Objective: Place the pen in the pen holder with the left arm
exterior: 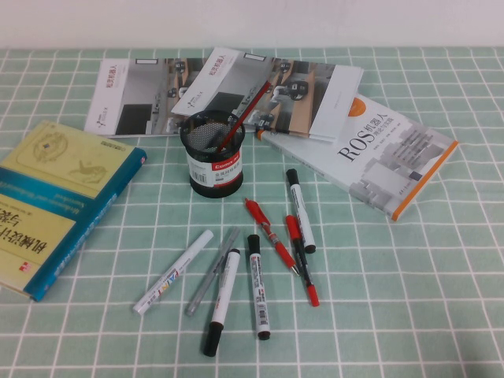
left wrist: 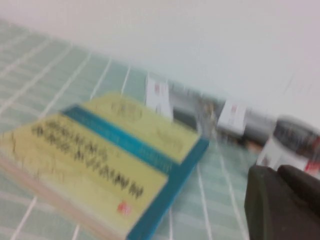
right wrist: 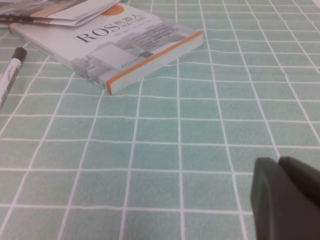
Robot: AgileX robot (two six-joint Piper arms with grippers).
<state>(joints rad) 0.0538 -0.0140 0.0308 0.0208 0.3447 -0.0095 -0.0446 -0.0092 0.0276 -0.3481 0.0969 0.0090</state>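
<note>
The middle of the all-white pen [exterior: 178, 267], next to the slim grey pen, is the next place my left gripper should go to and close on.
The pen [exterior: 173, 272], an all-white marker with colourful print, lies flat on the green checked cloth at the front left of a scatter of pens. The pen holder [exterior: 216, 155], a black mesh cup with a red-and-white label, stands behind it with a red pen [exterior: 246, 112] leaning inside. Neither arm shows in the high view. My left gripper [left wrist: 277, 172] is shut and empty, above the cloth near the yellow-and-teal book, with the pen holder [left wrist: 295, 142] blurred beyond it. My right gripper [right wrist: 277, 162] is shut and empty over bare cloth, in front of the ROS book.
A yellow-and-teal book [exterior: 55, 197] lies at the left, a white ROS book [exterior: 378, 153] at the right, and brochures [exterior: 236, 87] at the back. Black-capped white markers [exterior: 223, 299] [exterior: 257, 285] [exterior: 300, 209], a slim grey pen [exterior: 213, 270] and red pens [exterior: 270, 234] lie beside the pen.
</note>
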